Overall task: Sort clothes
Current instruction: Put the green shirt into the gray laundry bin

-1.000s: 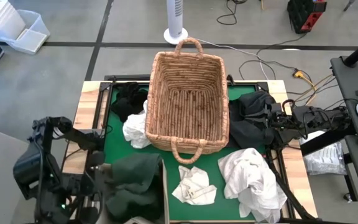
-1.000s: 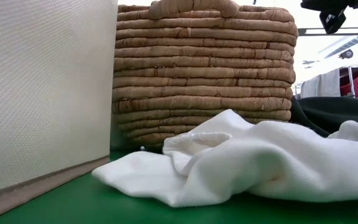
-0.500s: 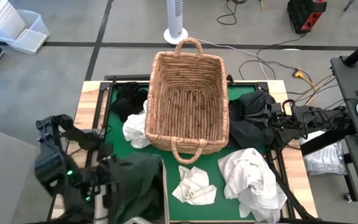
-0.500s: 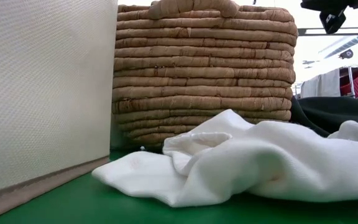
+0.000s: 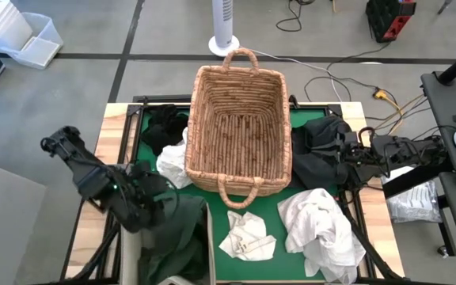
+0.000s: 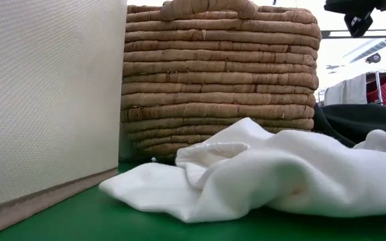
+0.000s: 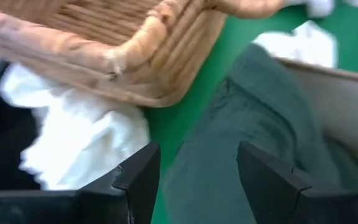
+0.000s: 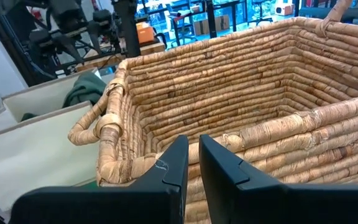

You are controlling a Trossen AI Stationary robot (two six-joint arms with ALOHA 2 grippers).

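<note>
The dark green garment's far end [image 5: 178, 207] [image 7: 258, 132] drapes over the beige bin's rim toward the wicker basket. My left gripper needs to close on it there.
Several garments lie around the wicker basket [image 5: 240, 131]. A black one [image 5: 158, 127] and a white one [image 5: 172, 166] rest at its left, and a black heap [image 5: 317, 150] at its right. Two white ones [image 5: 248, 236] [image 5: 323, 226] lie on the mat near its front. A dark green garment [image 5: 176, 233] [image 7: 260, 106] is draped over the beige bin's rim. My left gripper [image 5: 150, 194] [image 7: 194, 171] is open and hovers over that garment's far end, near the white one [image 7: 86, 137]. My right gripper [image 5: 345, 154] [image 8: 191, 165] is shut and hangs above the black heap, facing the basket.
The beige fabric bin [image 6: 45, 100] stands at the near left corner, its wall [image 5: 209, 237] close to the basket's near handle [image 5: 240, 190]. The basket fills the middle of the green mat [image 5: 271, 210]. Cables, a fan base and crates lie on the floor beyond the table.
My left arm has swung from the near-left corner toward the far edge and the basket, and its gripper now stands beside the basket's near-left corner. The dark green garment, bunched at the gripper before, now lies spread lower down over the bin.
</note>
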